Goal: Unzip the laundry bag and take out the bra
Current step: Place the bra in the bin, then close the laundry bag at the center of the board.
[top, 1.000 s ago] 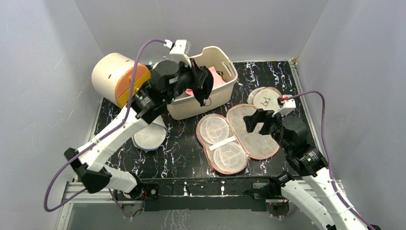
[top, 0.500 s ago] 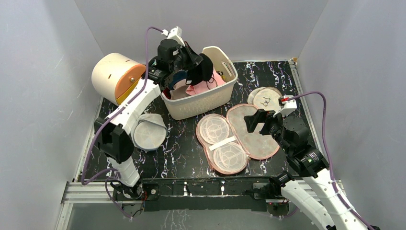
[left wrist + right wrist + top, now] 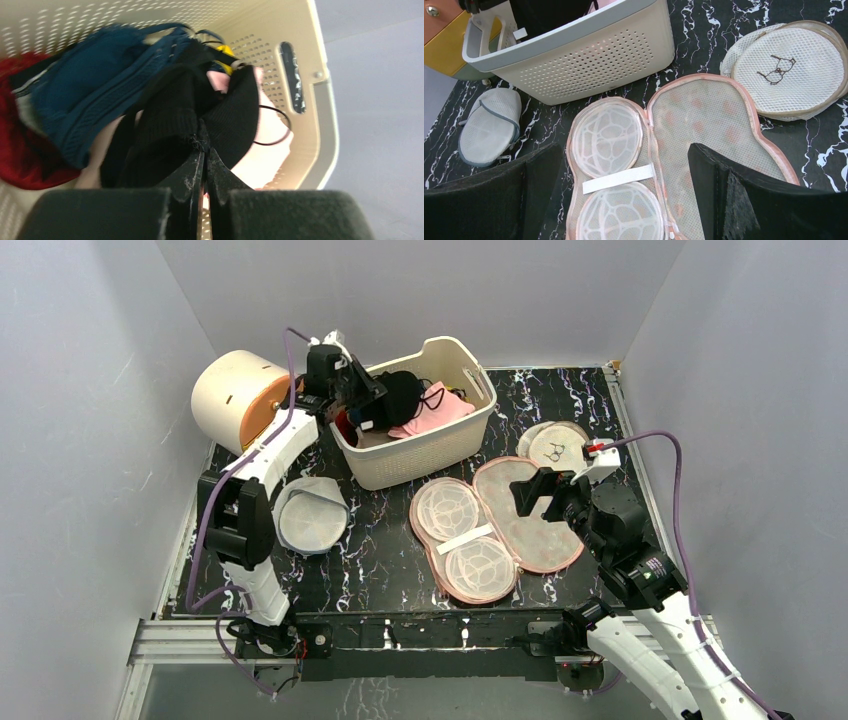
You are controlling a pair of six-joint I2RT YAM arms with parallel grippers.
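The laundry bag's open flap has a pink edge [image 3: 552, 501] [image 3: 756, 131], which my right gripper should close on at its narrow middle near the beige mesh discs.
The laundry bag [image 3: 528, 522] lies open flat on the table, two mesh domes and a white strap showing inside; it also shows in the right wrist view [image 3: 704, 115]. The black bra [image 3: 402, 395] hangs into the cream basket [image 3: 440, 455]. My left gripper [image 3: 368, 402] is shut on the bra's black fabric [image 3: 220, 115] at the basket's left end, its jaws [image 3: 204, 142] pinched together. My right gripper [image 3: 537, 495] is open and empty just above the open bag, its tips [image 3: 624, 150] straddling it.
The basket [image 3: 589, 60] holds dark blue [image 3: 95, 85], pink and red garments. A round cream drum with an orange face [image 3: 240, 400] stands at back left. A white dome mesh bag [image 3: 310, 520] lies left. Round beige mesh discs [image 3: 555, 445] lie back right.
My left arm has swung back and to the left, carrying the black bra from above the basket's front rim down into the basket. The right arm has not moved.
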